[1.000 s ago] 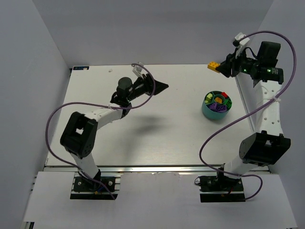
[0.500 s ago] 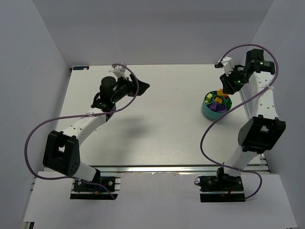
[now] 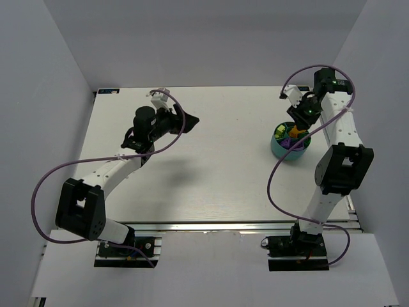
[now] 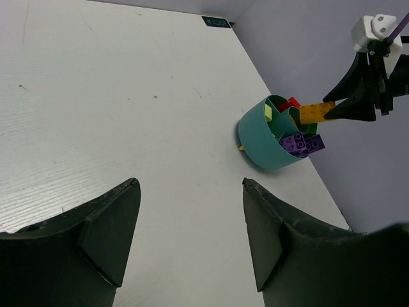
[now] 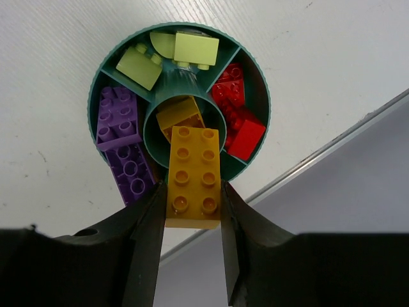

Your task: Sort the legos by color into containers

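The robot's right gripper should release the long orange-yellow lego in the central cup of the teal bowl (image 3: 301,132) (image 5: 193,142), against the orange brick.
The teal bowl (image 3: 281,151) stands at the table's right side, its compartments holding purple legos (image 5: 118,118), lime legos (image 5: 195,48) and red legos (image 5: 239,121). An orange brick (image 5: 182,112) lies in the central cup. My right gripper (image 5: 190,192) is shut on a long orange-yellow lego (image 5: 193,167), held just above that cup. The left wrist view shows the same brick (image 4: 315,112) poking out over the bowl (image 4: 259,144). My left gripper (image 4: 190,185) hangs open and empty over the bare table, far left of the bowl, and appears in the top view too (image 3: 192,119).
The table's right edge (image 5: 332,150) runs close beside the bowl, with the grey wall just beyond. A small yellow bit (image 4: 241,148) lies at the bowl's foot. A dark label (image 4: 216,22) marks a far corner of the table.
My right arm swung the orange-yellow lego from the back right corner down over the bowl. The left arm drew back to the left and its jaws widened.
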